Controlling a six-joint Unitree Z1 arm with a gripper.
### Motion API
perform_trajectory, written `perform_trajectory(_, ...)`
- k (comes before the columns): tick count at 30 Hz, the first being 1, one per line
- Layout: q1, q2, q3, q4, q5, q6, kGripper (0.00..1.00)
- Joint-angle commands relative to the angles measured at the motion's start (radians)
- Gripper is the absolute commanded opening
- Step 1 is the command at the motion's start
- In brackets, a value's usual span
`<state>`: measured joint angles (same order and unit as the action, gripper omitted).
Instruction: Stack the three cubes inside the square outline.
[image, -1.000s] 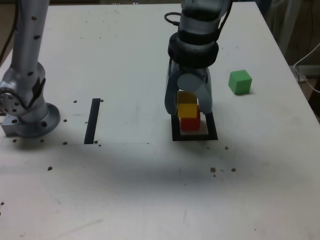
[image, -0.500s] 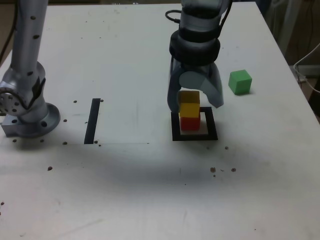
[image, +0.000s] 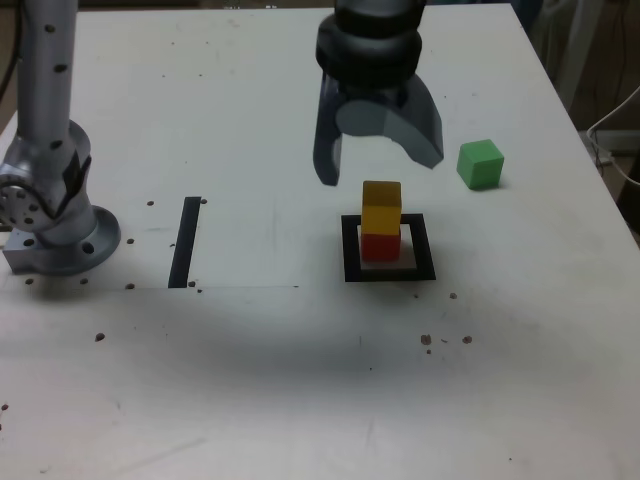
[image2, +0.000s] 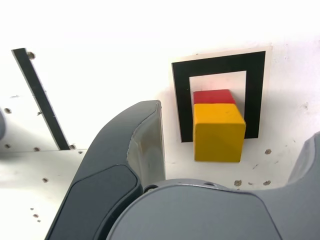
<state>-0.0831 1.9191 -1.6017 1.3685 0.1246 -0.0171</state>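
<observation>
Next, I grip the opposite sides of the green cube (image: 481, 165), the last cube still outside the black square outline.
The yellow cube (image: 381, 206) (image2: 219, 132) rests on the red cube (image: 380, 245) (image2: 214, 96), and both stand inside the black square outline (image: 351, 250) (image2: 182, 100). My gripper (image: 378, 160) hangs open above and just behind this stack, touching neither cube. The green cube (image: 480, 163) sits alone on the table to the exterior view's right of the gripper; it is out of the wrist view. One grey finger (image2: 135, 150) fills much of the wrist view beside the stack.
A straight black strip (image: 185, 241) (image2: 40, 97) lies on the table toward the exterior view's left. The arm's grey base (image: 55, 235) stands at the far left. Small dark specks dot the white table (image: 300, 380). Cables hang past the right edge.
My gripper opened, let go of the yellow cube on the red one, and rose up and back away from the stack. The cubes stayed put.
</observation>
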Motion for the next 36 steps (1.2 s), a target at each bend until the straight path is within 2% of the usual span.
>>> perform_trajectory(1,-0.001,-0.020,-0.032,0.022,0.007,0.006,1.00)
perform_trajectory(6,0.028,-0.007,-0.112,0.058,0.004,0.059,1.00)
perform_trajectory(14,0.135,0.062,-0.287,0.153,-0.007,0.212,1.00)
perform_trajectory(20,0.206,0.121,-0.405,0.172,-0.026,0.241,0.99)
perform_trajectory(23,0.242,0.168,-0.467,0.173,-0.057,0.226,0.99)
perform_trajectory(27,0.267,0.228,-0.530,0.171,-0.080,0.160,0.99)
perform_trajectory(36,0.274,0.358,-0.580,0.161,-0.088,0.006,0.97)
